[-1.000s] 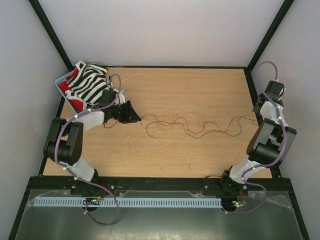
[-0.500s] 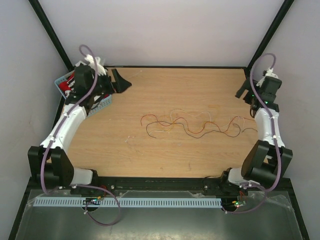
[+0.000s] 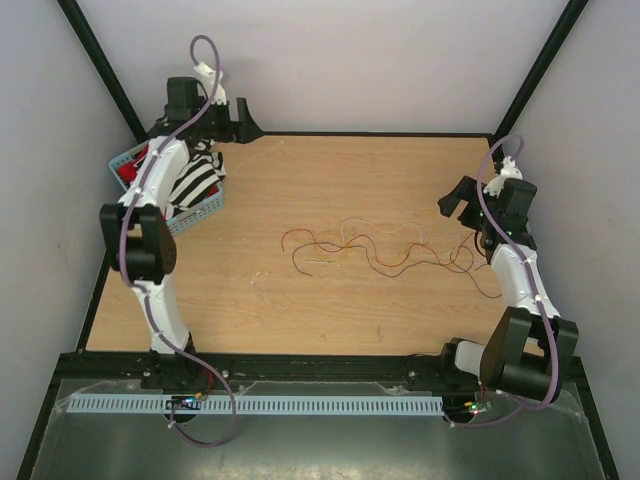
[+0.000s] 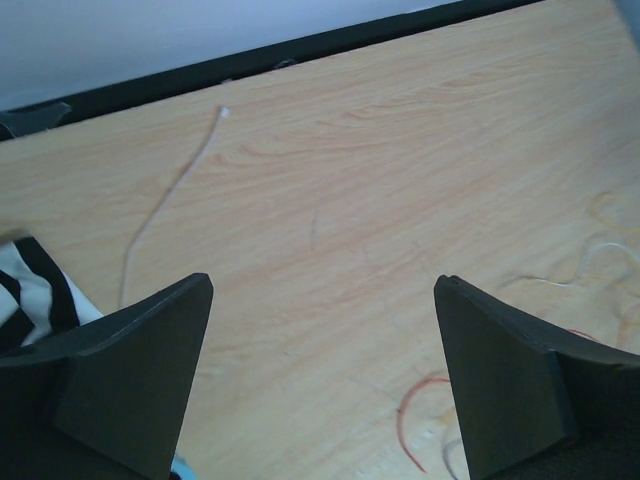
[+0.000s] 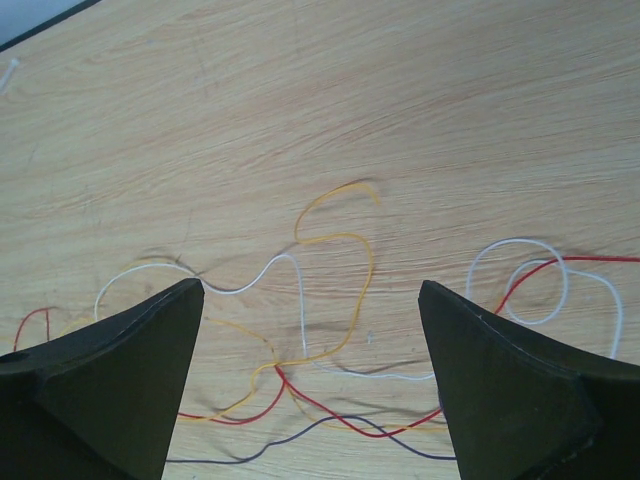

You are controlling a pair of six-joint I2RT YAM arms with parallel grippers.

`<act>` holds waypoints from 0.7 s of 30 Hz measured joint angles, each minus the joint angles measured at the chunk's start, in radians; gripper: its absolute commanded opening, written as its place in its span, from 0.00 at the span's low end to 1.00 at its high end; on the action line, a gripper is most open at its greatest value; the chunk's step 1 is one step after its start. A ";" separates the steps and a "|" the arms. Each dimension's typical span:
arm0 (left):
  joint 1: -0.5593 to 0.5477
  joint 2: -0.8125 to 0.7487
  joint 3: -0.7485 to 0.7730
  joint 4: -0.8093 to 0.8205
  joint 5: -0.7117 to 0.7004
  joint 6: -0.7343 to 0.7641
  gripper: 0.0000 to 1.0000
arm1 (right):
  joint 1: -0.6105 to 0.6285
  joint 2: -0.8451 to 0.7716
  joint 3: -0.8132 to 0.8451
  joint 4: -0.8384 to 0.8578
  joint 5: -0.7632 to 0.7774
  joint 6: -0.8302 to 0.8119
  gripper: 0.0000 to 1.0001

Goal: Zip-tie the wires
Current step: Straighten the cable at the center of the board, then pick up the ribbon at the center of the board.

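I will next move my left gripper to the zip tie and close it on its loose end (image 3: 238, 165) (image 4: 123, 285) beside the zebra-striped cloth in the blue basket.
The wires (image 3: 400, 262) are thin curly red, yellow, white and dark strands lying loose across the middle of the table. In the right wrist view they (image 5: 301, 306) spread below and between the fingers of my right gripper (image 5: 310, 287), which is open and empty. It (image 3: 452, 197) hovers over their right end. My left gripper (image 3: 240, 125) is raised at the back left corner, open and empty (image 4: 322, 285). In its wrist view I see a red wire end (image 4: 399, 424) beside the right finger. The zip tie (image 4: 170, 195), a thin whitish strip, lies on the table near the back edge.
A blue basket (image 3: 125, 160) holding a zebra-striped cloth (image 3: 195, 180) stands at the left edge, under the left arm. Black frame posts rise at the back corners. The cloth's edge (image 4: 25, 290) shows beside the left finger.
The left gripper has left the wires' left end and risen to the back left corner. The right gripper has swung in from the right edge to the wires' right end. Both have opened.
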 measured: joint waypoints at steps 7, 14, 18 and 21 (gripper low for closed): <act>-0.006 0.245 0.233 -0.134 -0.061 0.140 0.86 | 0.000 -0.016 -0.025 0.035 -0.057 0.008 0.99; 0.008 0.420 0.337 -0.176 -0.121 0.206 0.86 | 0.000 -0.018 -0.026 0.054 -0.085 0.017 1.00; 0.014 0.497 0.388 -0.188 -0.165 0.230 0.85 | 0.000 -0.018 -0.026 0.054 -0.086 0.017 0.99; 0.020 0.533 0.406 -0.190 -0.188 0.238 0.84 | 0.000 -0.018 -0.026 0.054 -0.086 0.018 1.00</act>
